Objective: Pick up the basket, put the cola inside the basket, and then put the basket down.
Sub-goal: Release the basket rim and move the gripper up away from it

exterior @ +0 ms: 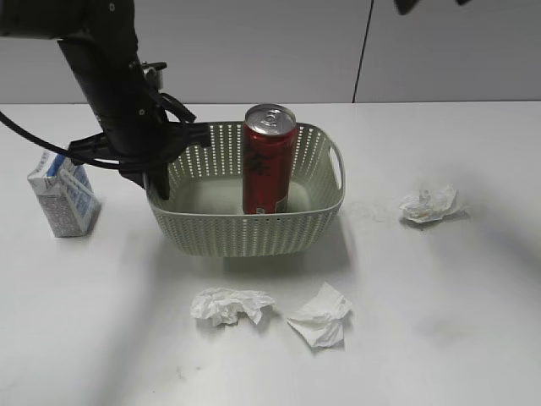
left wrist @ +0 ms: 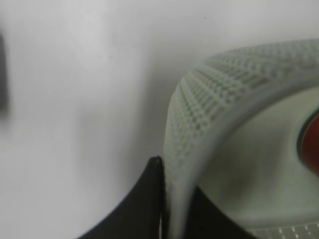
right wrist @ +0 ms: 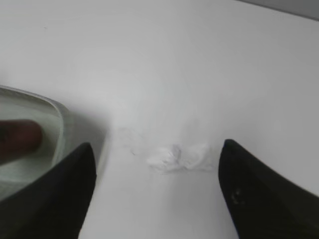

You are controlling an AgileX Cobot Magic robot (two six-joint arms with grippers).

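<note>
My left gripper has the basket. It will let go of it on the white table [exterior: 254, 247] just behind the front crumpled tissues.
The pale green basket [exterior: 254, 233] is held just above the white table at the middle. The red cola can [exterior: 269, 161] stands upright inside it. My left gripper [exterior: 158, 182] is shut on the basket's left wall; in the left wrist view the two black fingers [left wrist: 174, 186] pinch the slotted wall [left wrist: 209, 99], and a red edge of the cola [left wrist: 311, 144] shows at the right. My right gripper [right wrist: 157, 159] is open and empty, high above the table to the right of the basket [right wrist: 60, 119]; in the exterior view only a dark part of its arm shows at the top edge.
A blue-and-white carton [exterior: 63, 193] stands left of the basket. Crumpled tissues lie in front of the basket [exterior: 230, 304] [exterior: 321, 317] and to its right [exterior: 429, 204], the last also under my right gripper [right wrist: 177, 157]. A grey wall runs behind the table.
</note>
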